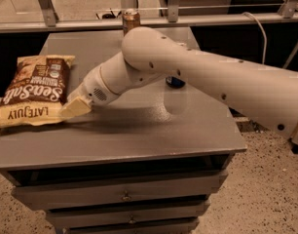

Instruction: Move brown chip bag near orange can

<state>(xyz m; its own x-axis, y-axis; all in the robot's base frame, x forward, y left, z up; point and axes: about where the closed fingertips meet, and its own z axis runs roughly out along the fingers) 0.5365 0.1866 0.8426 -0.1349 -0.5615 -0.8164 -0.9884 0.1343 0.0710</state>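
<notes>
My fingers only reach the brown chip bag's near bottom corner; next I will lift clear and then come back to that same corner.
The brown chip bag [33, 90] lies flat on the left part of the grey cabinet top [139, 130], its left end hanging over the edge. The orange can [131, 19] stands upright at the far edge, behind my arm. My gripper [75, 108] sits low on the surface, its pale fingertips touching the bag's right bottom edge. My big white arm reaches in from the right across the top.
A blue can [175, 82] shows partly under my arm near the right side of the top. A metal rail [149, 21] runs behind the cabinet. Drawers [124, 195] front the cabinet below. A speckled floor lies to the right.
</notes>
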